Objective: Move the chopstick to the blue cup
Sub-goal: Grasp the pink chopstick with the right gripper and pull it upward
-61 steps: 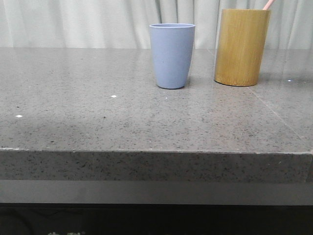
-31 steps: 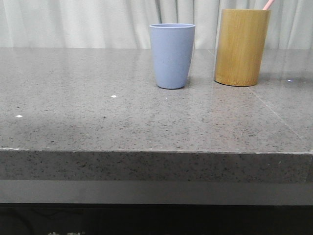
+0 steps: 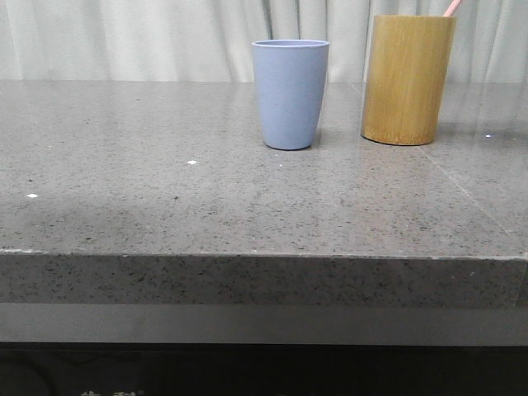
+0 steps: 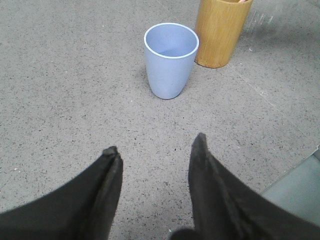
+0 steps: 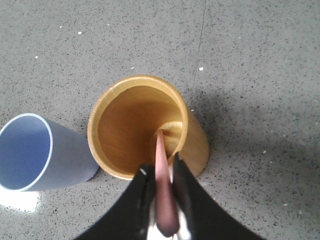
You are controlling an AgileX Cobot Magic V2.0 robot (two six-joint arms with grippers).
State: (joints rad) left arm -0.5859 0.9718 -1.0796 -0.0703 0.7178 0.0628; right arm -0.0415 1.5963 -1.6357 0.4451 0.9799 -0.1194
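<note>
The robot's right gripper will release the chopstick inside the blue cup, against the side of the blue cup's rim (image 3: 316, 43) (image 5: 47, 148) facing the bamboo cup.
The pale pink chopstick (image 5: 165, 205) stands in the yellow-brown bamboo cup (image 5: 125, 115), leaning on its rim. Its tip (image 3: 451, 7) pokes out above the cup at the top of the front view. My right gripper (image 5: 161, 164) hangs above the bamboo cup, its jaws drawn in tight on the upper end of the chopstick. The blue cup (image 3: 289, 95) stands upright and empty just left of the bamboo cup (image 3: 407, 78). My left gripper (image 4: 155, 143) hovers open over bare table, nearer the robot than the blue cup (image 4: 170, 60).
The grey speckled stone table (image 3: 165, 198) ends in a front edge close to the robot. A pale curtain (image 3: 124, 37) hangs behind the cups. A seam (image 3: 462, 186) runs across the table's right side.
</note>
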